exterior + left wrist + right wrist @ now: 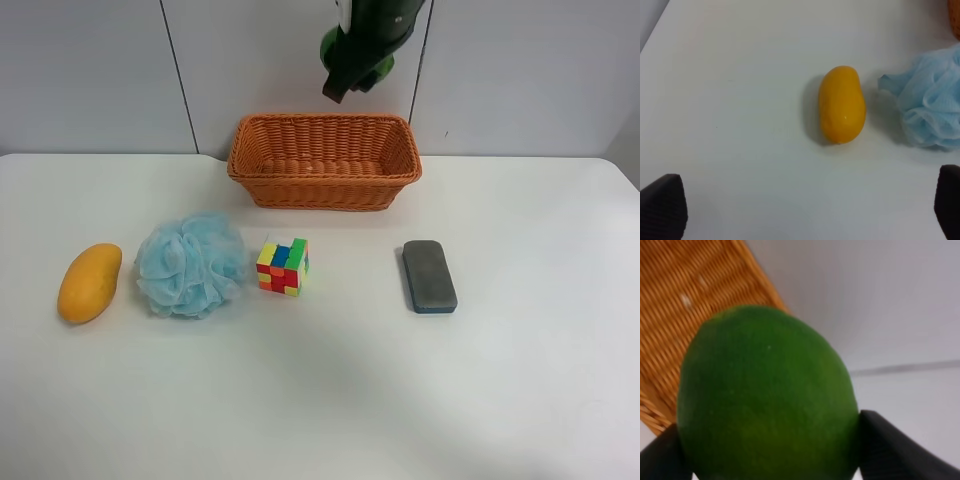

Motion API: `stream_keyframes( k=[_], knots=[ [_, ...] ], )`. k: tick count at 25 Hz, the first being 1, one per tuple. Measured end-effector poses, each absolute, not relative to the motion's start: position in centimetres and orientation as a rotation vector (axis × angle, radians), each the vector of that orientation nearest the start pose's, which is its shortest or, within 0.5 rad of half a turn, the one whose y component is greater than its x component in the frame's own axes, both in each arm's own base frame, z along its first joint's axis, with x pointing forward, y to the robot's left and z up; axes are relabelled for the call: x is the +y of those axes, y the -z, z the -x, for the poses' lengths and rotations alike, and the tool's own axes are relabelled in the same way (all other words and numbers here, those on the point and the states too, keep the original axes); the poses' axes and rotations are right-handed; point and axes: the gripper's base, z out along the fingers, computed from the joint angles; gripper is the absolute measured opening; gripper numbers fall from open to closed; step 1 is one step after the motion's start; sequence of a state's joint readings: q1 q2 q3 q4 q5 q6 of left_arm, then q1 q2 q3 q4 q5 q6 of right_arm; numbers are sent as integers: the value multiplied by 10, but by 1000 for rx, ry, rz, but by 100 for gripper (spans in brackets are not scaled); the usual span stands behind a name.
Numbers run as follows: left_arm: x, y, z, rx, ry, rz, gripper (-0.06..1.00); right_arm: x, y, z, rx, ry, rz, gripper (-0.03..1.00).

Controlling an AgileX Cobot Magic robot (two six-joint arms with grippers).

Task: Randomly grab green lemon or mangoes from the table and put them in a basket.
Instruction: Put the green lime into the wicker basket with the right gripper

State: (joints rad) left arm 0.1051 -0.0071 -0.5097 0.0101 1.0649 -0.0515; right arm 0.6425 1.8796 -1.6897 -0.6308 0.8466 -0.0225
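Note:
The green lemon, held above the basket's far rim now, will be let go by my right gripper inside the basket, just off its middle (pixel 351 156) toward the eraser block.
My right gripper (pixel 352 72) is shut on the green lemon (pixel 767 397) and holds it in the air above the far rim of the orange wicker basket (pixel 325 160); part of the lemon (pixel 368 68) shows behind the arm in the exterior high view. The basket (pixel 675 300) also shows under the fruit in the right wrist view. The yellow-orange mango (pixel 89 282) lies on the white table (pixel 330 390) at the exterior high view's left. My left gripper (pixel 805 205) is open and hangs above the table near the mango (pixel 841 104), apart from it.
A light blue bath pouf (pixel 191 264) lies right beside the mango. A coloured puzzle cube (pixel 283 267) sits mid-table and a dark grey eraser block (pixel 429 276) lies to its right. A pale wall stands behind the basket.

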Motion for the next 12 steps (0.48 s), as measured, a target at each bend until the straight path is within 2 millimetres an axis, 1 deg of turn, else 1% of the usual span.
stream_keyframes(
  k=[3,7,10,12],
  knots=[
    [0,-280,7,2026,-46,160,99,218,-281,-389,2168,494,1054,65],
    [0,-280,7,2026,-46,160,99,218,-236,-411,2224,469,1033,65],
    [0,-280,7,2026,-46,160,99,220,-213,-419,2248,446,1020,65],
    [0,-280,7,2026,-46,160,99,221,-203,-422,2256,430,1011,65]
  ],
)
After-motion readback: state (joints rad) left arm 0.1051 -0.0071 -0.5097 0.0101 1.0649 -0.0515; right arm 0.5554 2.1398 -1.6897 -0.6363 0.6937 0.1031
